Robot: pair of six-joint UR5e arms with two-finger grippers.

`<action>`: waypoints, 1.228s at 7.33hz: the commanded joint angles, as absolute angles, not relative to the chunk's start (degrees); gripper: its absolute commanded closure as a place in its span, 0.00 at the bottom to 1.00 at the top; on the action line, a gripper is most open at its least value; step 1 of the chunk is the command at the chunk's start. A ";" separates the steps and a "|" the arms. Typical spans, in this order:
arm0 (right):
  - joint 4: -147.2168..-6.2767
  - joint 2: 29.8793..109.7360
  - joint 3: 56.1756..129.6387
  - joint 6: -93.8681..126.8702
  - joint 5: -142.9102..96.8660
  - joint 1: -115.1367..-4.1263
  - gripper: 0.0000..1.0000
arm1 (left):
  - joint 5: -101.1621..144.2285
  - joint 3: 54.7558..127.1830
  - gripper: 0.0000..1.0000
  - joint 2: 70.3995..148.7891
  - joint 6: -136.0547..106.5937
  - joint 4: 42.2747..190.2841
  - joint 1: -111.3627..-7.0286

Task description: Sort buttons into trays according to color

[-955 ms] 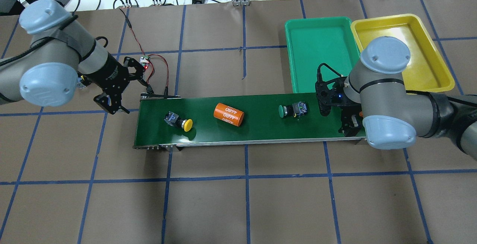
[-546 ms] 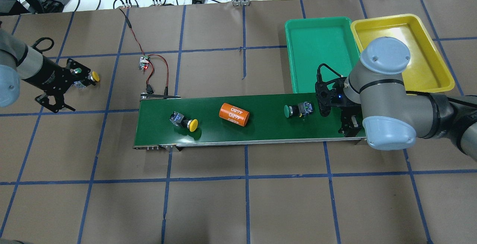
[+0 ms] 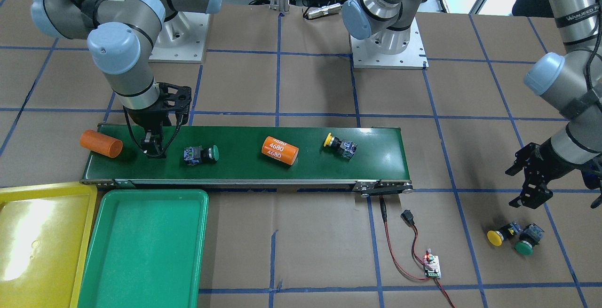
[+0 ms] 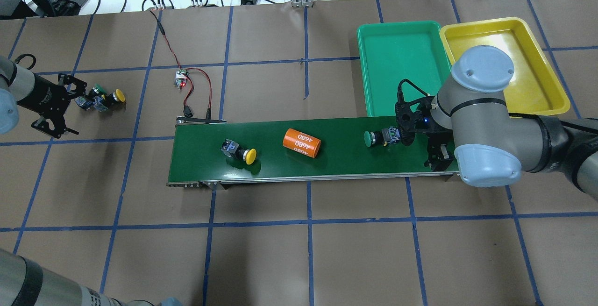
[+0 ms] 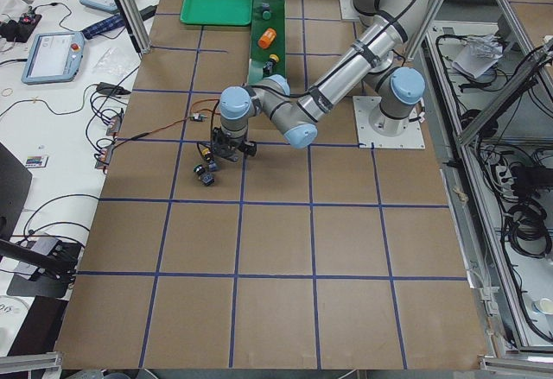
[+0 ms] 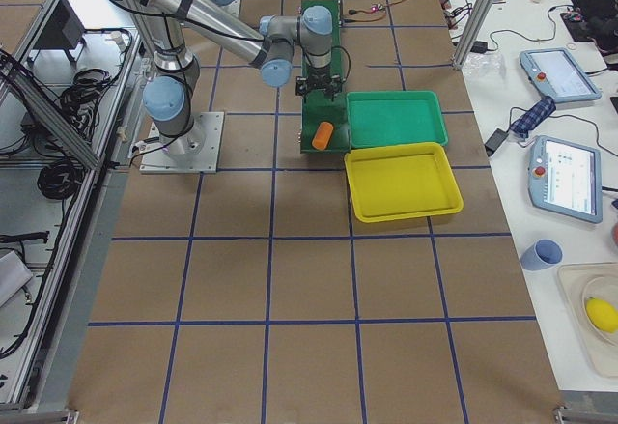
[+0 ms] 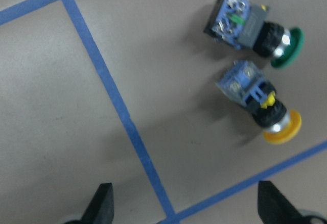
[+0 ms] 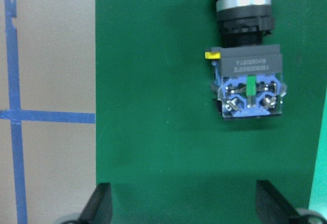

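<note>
I need to close my left gripper on the black middle (image 3: 506, 231) (image 7: 269, 113) of the yellow button that is next to the green button on the table.
A green button (image 4: 376, 138) lies on the conveyor belt just ahead of my right gripper (image 4: 405, 138), which is open and empty; in the right wrist view the button (image 8: 248, 55) is beyond the fingertips (image 8: 102, 203). A yellow button (image 4: 240, 152) lies farther left on the belt. A yellow button (image 4: 112, 96) and a green button (image 4: 93, 92) lie together on the table at far left, beside my open, empty left gripper (image 4: 53, 128). Both show in the left wrist view, green (image 7: 255, 27) and yellow (image 7: 258, 101). The green tray (image 4: 402, 70) and yellow tray (image 4: 528, 72) are empty.
The dark-green conveyor belt (image 4: 327, 161) carries an orange cylinder marked 4680 (image 4: 301, 143). A second orange cylinder (image 3: 101, 143) lies at the belt's end by the right arm. A small circuit board with red wires (image 4: 180, 78) sits behind the belt's left end.
The belt carried the two buttons and the cylinder rightwards, the green button closer to my right gripper. My left arm swung away to the far left, uncovering two buttons on the table.
</note>
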State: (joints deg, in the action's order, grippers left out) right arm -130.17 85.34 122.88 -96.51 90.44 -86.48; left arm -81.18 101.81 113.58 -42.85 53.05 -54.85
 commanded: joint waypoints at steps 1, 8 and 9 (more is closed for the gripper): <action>-130.17 85.34 122.87 -96.42 90.35 -86.48 0.00 | -81.04 100.12 0.00 115.75 -59.46 49.07 -54.84; -130.25 85.17 122.87 -96.59 90.26 -86.48 0.00 | -81.56 87.89 0.08 124.89 -68.73 55.70 -60.21; -130.34 84.64 122.78 -96.68 90.26 -86.48 0.00 | -81.56 87.11 0.10 125.24 -68.47 56.33 -60.12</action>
